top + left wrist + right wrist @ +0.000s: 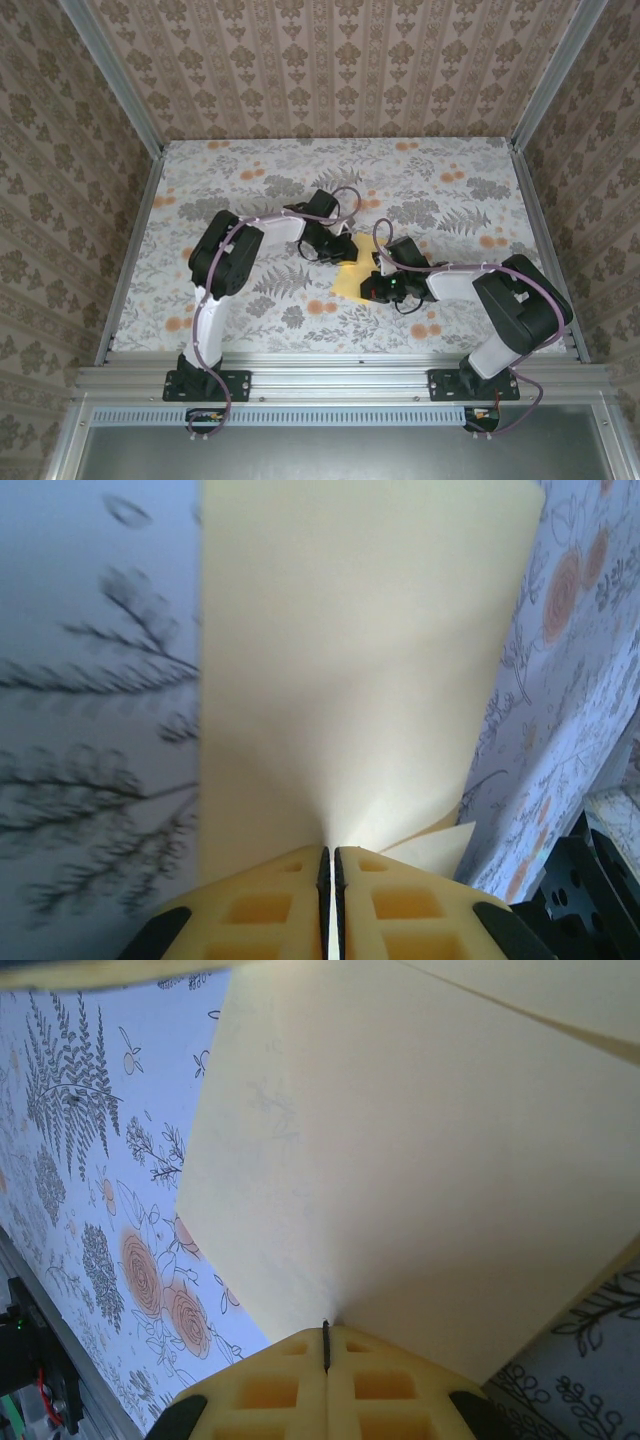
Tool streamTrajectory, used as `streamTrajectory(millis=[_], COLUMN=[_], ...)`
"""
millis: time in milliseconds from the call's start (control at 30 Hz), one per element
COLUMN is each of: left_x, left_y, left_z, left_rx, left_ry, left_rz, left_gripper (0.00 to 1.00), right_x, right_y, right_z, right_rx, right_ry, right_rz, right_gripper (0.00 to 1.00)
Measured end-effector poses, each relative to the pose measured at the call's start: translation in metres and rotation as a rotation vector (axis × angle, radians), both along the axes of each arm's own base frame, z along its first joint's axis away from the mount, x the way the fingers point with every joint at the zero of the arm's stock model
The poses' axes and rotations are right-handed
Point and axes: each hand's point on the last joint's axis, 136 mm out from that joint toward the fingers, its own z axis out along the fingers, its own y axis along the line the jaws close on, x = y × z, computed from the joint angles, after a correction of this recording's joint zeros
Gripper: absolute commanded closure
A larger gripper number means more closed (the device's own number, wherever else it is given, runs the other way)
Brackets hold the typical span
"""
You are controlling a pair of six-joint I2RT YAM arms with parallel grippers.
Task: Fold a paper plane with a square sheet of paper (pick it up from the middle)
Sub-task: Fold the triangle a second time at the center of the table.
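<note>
I press on the paper with my closed right gripper; next my right gripper opens, then pinches the crease's loose end (618, 1052).
The yellow-orange sheet of paper (348, 281) lies under both grippers on the middle of the floral cloth. My left gripper (338, 250) is at its far side and my right gripper (372, 287) at its near side. In the left wrist view the sheet of paper (350, 660) lies under the tips of the slightly open left gripper (331, 852), and a folded flap (440, 846) pokes out to the right. In the right wrist view the sheet of paper (420, 1160) lies under the tips of the shut right gripper (326, 1338), with a crease line across its upper right.
The floral cloth (250, 180) covers the whole table. Aluminium rails (130, 250) run along both sides and the near edge. The right arm's black links (590, 890) stand close to the left gripper. The patterned walls close in on three sides.
</note>
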Motion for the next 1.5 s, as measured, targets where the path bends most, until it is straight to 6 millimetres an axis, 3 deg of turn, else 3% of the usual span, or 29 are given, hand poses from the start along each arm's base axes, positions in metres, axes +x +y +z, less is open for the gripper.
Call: streamTrajectory(millis=[300,567,767,967,1133,1300,1500], left_x=[0.03,0.03,0.016,-0.016,-0.036,-0.041,-0.041], left_y=[0.011,0.016,0.014,-0.001,0.001,0.005,0.005], left_z=[0.002,0.008,0.033,0.043,0.027,0.018,0.009], left_rx=[0.026,0.052,0.052,0.039,0.066,0.076,0.078], left_ry=[-0.07,-0.111,-0.16,-0.173,-0.141,-0.13,-0.128], left_rz=[0.049,0.054,0.037,-0.028,-0.058,-0.059,-0.059], left_gripper=[0.85,0.83,0.81,0.77,0.76,0.76,0.76], right_x=[-0.003,-0.019,-0.014,0.009,0.017,0.026,0.032], right_y=[-0.001,-0.005,-0.01,-0.039,-0.055,-0.05,-0.044], right_z=[0.001,0.005,0.033,0.059,0.057,0.053,0.035], right_rx=[-0.006,-0.013,0.025,0.05,0.041,0.051,0.043], right_ry=[0.004,0.075,0.043,-0.032,-0.029,-0.017,0.024], right_rz=[0.009,-0.001,-0.032,-0.128,-0.163,-0.135,-0.094], right_gripper=[0.94,0.8,0.72,0.65,0.63,0.62,0.62])
